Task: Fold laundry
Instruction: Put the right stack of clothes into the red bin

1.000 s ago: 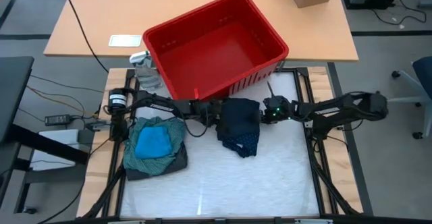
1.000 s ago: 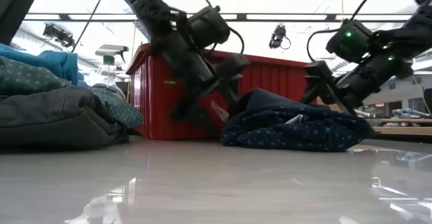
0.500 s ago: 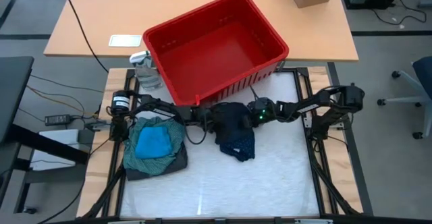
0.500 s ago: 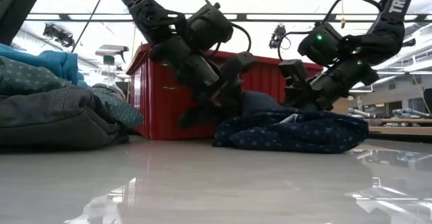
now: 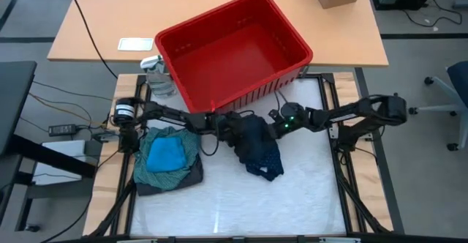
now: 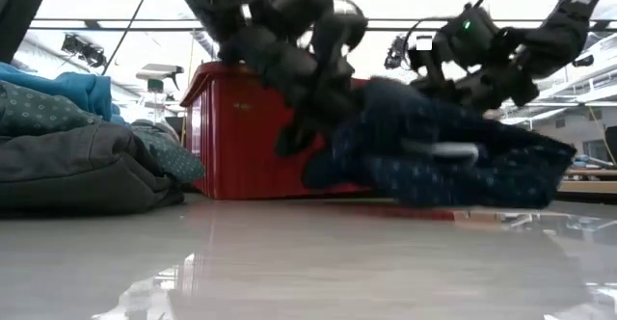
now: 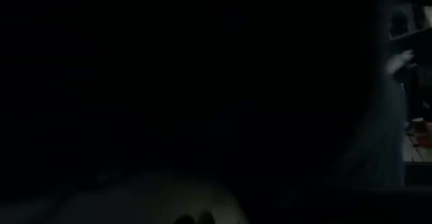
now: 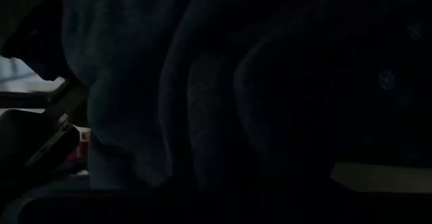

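Observation:
Next, I release the navy dotted piece from my left gripper so that it rests on the bottom of the red bin [image 5: 247,61], toward the near side of that bin.
The navy dotted piece [image 5: 257,146] [image 6: 453,161] is bunched up near the table's far middle, just in front of the red bin. My left gripper [image 5: 235,124] comes at it from the left and my right gripper [image 5: 273,124] from the right. Both are shut on its far part. Its upper part is raised; I cannot tell whether its near end [image 5: 269,171] is on the table. Both wrist views are filled with dark cloth. On the table's left lies a pile with the teal-green shirt [image 5: 175,144], the bright blue piece [image 5: 165,155] on top and the dark grey piece [image 5: 191,176] beneath. My left gripper holds the navy piece at its far left part [image 5: 241,128], slanting down from the table's left. The cloth covers the fingers, so the hold and the number of layers do not show. My right gripper holds its far right part [image 5: 266,128], slanting down from the table's right. Its fingers are buried in folds too. The cloth hangs slack below both.
The red bin [image 5: 234,49] stands at the table's far edge, right behind both grippers. A clear spray bottle [image 5: 157,76] stands at the far left corner. The white table top [image 5: 241,206] shows bare toward the near edge and on the right.
My right gripper has gone toward the table's left onto the navy piece. Both grippers have shut on it and risen a little. The piece, which lay flat and folded, is now bunched narrower, with its far part lifted.

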`<state>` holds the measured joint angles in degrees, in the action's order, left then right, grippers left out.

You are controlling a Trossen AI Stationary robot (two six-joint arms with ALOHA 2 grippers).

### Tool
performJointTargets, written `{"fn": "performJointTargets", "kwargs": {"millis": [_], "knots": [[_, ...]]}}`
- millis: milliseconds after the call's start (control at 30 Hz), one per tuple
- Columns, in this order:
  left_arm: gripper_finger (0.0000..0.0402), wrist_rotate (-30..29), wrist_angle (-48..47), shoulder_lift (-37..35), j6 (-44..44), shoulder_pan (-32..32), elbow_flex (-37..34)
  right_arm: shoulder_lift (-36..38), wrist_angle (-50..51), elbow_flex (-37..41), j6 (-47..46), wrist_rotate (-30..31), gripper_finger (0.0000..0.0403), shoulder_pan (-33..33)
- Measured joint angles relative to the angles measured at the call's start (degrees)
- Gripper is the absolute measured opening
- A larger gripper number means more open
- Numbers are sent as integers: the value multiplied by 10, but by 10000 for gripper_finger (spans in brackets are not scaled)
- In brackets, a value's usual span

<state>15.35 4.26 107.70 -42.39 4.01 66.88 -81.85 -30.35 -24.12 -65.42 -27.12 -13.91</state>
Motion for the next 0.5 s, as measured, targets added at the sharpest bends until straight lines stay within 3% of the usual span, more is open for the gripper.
{"fn": "performJointTargets", "kwargs": {"millis": [333, 500], "knots": [[43, -46, -100, -118, 48, 0, 46, 161, -1, -13, -44, 50, 79, -5], [45, -101, -138, -155, 84, 13, 93, 185, 32, -90, -7, 54, 79, -35]]}}
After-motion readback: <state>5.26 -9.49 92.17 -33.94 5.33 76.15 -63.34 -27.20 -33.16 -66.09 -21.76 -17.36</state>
